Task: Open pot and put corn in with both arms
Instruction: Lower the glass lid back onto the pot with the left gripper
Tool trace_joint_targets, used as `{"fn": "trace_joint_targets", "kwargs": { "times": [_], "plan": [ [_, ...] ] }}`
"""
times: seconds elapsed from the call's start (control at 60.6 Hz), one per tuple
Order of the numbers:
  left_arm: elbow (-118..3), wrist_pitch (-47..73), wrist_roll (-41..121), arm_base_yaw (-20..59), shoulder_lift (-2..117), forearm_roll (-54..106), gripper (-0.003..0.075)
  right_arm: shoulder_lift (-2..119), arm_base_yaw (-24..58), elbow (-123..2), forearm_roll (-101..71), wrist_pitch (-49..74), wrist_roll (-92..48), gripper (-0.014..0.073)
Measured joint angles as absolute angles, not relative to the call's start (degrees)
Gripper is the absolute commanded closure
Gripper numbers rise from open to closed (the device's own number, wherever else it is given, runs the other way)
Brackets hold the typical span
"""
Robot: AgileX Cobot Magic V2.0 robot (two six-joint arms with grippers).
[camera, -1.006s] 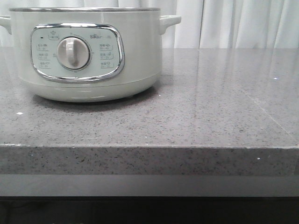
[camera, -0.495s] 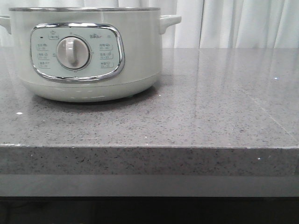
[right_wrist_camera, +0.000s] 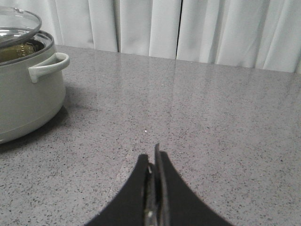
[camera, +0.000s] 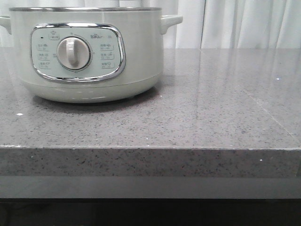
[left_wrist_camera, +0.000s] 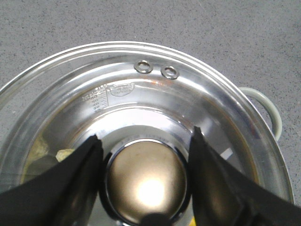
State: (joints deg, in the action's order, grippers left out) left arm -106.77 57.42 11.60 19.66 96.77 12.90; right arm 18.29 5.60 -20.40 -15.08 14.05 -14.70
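My left gripper is to set the glass lid down on the pot's metal rim (camera: 85,6) (left_wrist_camera: 144,176), so that it covers the pot's opening.
The pot (camera: 141,56) stands at the counter's back left, its dial panel facing me. In the left wrist view my left gripper (left_wrist_camera: 146,133) reaches down over the glass lid (left_wrist_camera: 211,89), its fingers shut on either side of the lid's round metal knob (left_wrist_camera: 146,181). Through the glass a pale yellow bit (left_wrist_camera: 61,153) shows inside the pot; I cannot tell whether it is the corn. The right wrist view has the lid (right_wrist_camera: 16,21) sitting tilted just above the pot (right_wrist_camera: 19,99) rim. My right gripper (right_wrist_camera: 153,153) is shut and empty, low over the counter to the pot's right.
Grey speckled counter (camera: 211,103) stretches to the right of the pot, with its front edge near me. White curtains (right_wrist_camera: 188,28) hang behind it. A pot side handle (left_wrist_camera: 270,110) sticks out past the lid's rim.
In the front view the pot has stayed in place. Neither gripper shows in that view.
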Motion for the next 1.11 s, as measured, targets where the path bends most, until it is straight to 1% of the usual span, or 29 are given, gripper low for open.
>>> {"fn": "trace_joint_targets", "kwargs": {
  "times": [0.973,1.105],
  "plan": [
    [-106.9,56.2,12.1,19.7,99.7,15.3,0.0469,18.3,5.6,-20.4,-15.1,13.7,-14.7,0.0662],
    [-106.9,56.2,12.2,19.7,99.7,15.3,0.0457,18.3,5.6,-20.4,-15.1,13.7,-14.7,0.0662]
  ]
}}
